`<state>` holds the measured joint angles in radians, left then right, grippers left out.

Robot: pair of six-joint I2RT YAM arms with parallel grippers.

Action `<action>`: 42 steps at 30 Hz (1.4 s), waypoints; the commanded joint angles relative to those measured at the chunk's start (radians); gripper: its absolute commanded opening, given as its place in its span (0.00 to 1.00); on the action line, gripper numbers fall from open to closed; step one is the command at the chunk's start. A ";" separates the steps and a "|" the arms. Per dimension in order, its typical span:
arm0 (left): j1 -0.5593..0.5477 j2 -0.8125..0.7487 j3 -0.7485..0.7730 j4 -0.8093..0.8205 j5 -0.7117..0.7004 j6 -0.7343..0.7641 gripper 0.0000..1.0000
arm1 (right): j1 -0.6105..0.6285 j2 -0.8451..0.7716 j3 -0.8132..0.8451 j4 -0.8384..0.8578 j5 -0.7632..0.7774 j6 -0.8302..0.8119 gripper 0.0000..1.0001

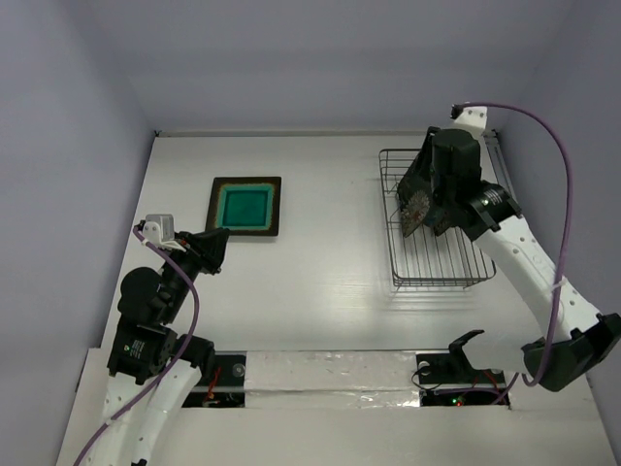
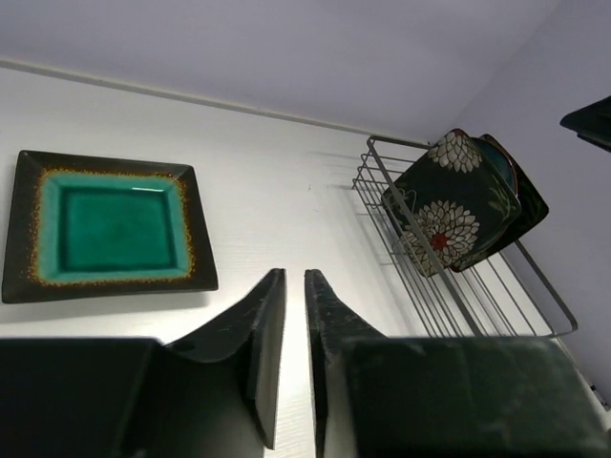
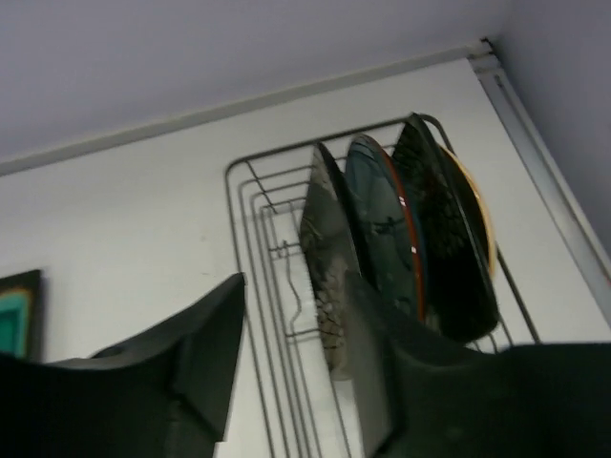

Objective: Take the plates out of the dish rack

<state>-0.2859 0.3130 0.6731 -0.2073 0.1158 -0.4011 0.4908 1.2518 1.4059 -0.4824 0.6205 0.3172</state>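
Note:
Next, I move my right gripper to the middle of the upper edge (image 1: 423, 181) (image 3: 355, 235) of the square flowered-back plate in the dish rack and close it there.
One square teal-faced plate (image 1: 246, 206) lies flat on the table, also in the left wrist view (image 2: 105, 224). The dish rack (image 1: 437, 277) holds four plates on edge: a square flowered-back one (image 3: 329, 248), a round teal one (image 3: 382, 219), a dark-looking one and one with a cream rim (image 3: 449, 239). My right gripper (image 3: 296, 315) is open over the rack. The square plate's edge is still beyond its fingertips (image 3: 382, 363). My left gripper (image 2: 295, 315) is shut and empty, just near of the flat plate.
The rack (image 2: 482, 296) stands at the table's right side near the right wall. White walls close in the back and both sides. The arm bases and cables sit at the near edge.

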 commanded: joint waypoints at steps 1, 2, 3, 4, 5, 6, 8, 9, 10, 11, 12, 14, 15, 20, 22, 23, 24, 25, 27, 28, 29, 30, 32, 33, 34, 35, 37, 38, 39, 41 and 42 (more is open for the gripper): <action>0.005 0.015 -0.006 0.037 -0.002 0.004 0.13 | -0.040 0.046 -0.015 -0.131 0.058 -0.105 0.55; 0.005 0.015 -0.006 0.037 -0.004 0.004 0.17 | -0.053 0.060 -0.001 -0.148 0.039 -0.112 0.55; 0.005 0.015 -0.004 0.036 -0.007 0.004 0.24 | -0.076 0.089 0.028 -0.174 0.025 -0.130 0.55; 0.005 0.014 -0.004 0.034 -0.008 0.004 0.26 | -0.089 0.089 0.037 -0.177 0.025 -0.130 0.55; 0.014 0.012 -0.004 0.032 -0.011 0.004 0.28 | -0.098 0.118 0.048 -0.188 -0.002 -0.142 0.55; 0.014 0.009 -0.004 0.032 -0.010 0.004 0.31 | -0.098 0.133 0.062 -0.203 -0.019 -0.144 0.54; 0.014 0.005 -0.006 0.036 -0.008 0.004 0.33 | -0.107 0.155 0.079 -0.203 -0.045 -0.158 0.54; 0.014 0.005 -0.006 0.036 -0.007 0.004 0.34 | -0.116 0.181 0.082 -0.206 -0.050 -0.159 0.53; 0.014 0.006 -0.006 0.036 -0.005 0.004 0.34 | -0.116 0.196 0.091 -0.219 -0.047 -0.158 0.53; 0.014 0.008 -0.006 0.036 -0.004 0.005 0.35 | -0.116 0.213 0.099 -0.229 0.003 -0.153 0.53; 0.014 0.009 -0.006 0.036 -0.002 0.004 0.36 | -0.127 0.240 0.102 -0.234 0.024 -0.149 0.52; 0.014 0.011 -0.004 0.037 0.004 0.004 0.36 | -0.139 0.261 0.104 -0.225 -0.010 -0.158 0.52; 0.014 0.011 -0.006 0.039 0.007 0.004 0.37 | -0.152 0.267 0.100 -0.210 -0.021 -0.164 0.52; 0.014 0.005 -0.007 0.040 0.007 0.004 0.37 | -0.179 0.366 0.142 -0.216 -0.036 -0.185 0.45; 0.014 0.001 -0.007 0.039 0.005 0.004 0.38 | -0.179 0.399 0.169 -0.208 -0.012 -0.196 0.44; 0.014 0.003 -0.006 0.039 0.005 0.004 0.38 | -0.179 0.429 0.182 -0.217 0.001 -0.196 0.43; 0.014 0.003 -0.007 0.037 0.005 0.004 0.38 | -0.179 0.439 0.194 -0.222 -0.004 -0.199 0.42; 0.014 0.001 -0.007 0.037 0.005 0.004 0.38 | -0.179 0.443 0.205 -0.210 -0.007 -0.210 0.38; 0.014 -0.002 -0.007 0.039 0.007 0.004 0.38 | -0.179 0.446 0.209 -0.211 0.002 -0.213 0.29; 0.014 -0.003 -0.007 0.039 0.005 0.004 0.39 | -0.179 0.446 0.217 -0.216 0.007 -0.213 0.20; 0.014 -0.003 -0.007 0.039 0.005 0.004 0.39 | -0.179 0.446 0.219 -0.220 0.025 -0.214 0.14; 0.014 -0.005 -0.007 0.039 0.005 0.002 0.39 | -0.179 0.437 0.220 -0.223 0.030 -0.216 0.10; 0.014 -0.003 -0.007 0.040 0.008 0.002 0.39 | -0.179 0.417 0.217 -0.220 0.045 -0.224 0.05; 0.014 -0.005 -0.007 0.042 0.010 0.004 0.39 | -0.179 0.396 0.217 -0.219 0.048 -0.227 0.04; 0.014 -0.003 -0.007 0.042 0.010 0.004 0.39 | -0.179 0.385 0.219 -0.219 0.050 -0.230 0.03; 0.014 -0.003 -0.007 0.042 0.012 0.002 0.39 | -0.179 0.377 0.226 -0.219 0.051 -0.242 0.02; 0.014 -0.005 -0.007 0.040 0.012 0.002 0.39 | -0.179 0.359 0.238 -0.225 0.058 -0.253 0.00; 0.014 -0.005 -0.007 0.040 0.012 0.002 0.39 | -0.179 0.353 0.245 -0.226 0.058 -0.265 0.00; 0.014 -0.005 -0.007 0.042 0.012 0.002 0.39 | -0.179 0.347 0.258 -0.226 0.062 -0.270 0.00; 0.014 -0.003 -0.007 0.040 0.012 0.002 0.39 | -0.179 0.328 0.272 -0.225 0.073 -0.283 0.00; 0.014 0.000 -0.009 0.042 0.012 0.002 0.39 | -0.179 0.319 0.287 -0.223 0.077 -0.288 0.00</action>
<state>-0.2787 0.3149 0.6731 -0.2073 0.1131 -0.4019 0.3149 1.6890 1.5818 -0.7544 0.6121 0.0566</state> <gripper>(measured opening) 0.393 0.161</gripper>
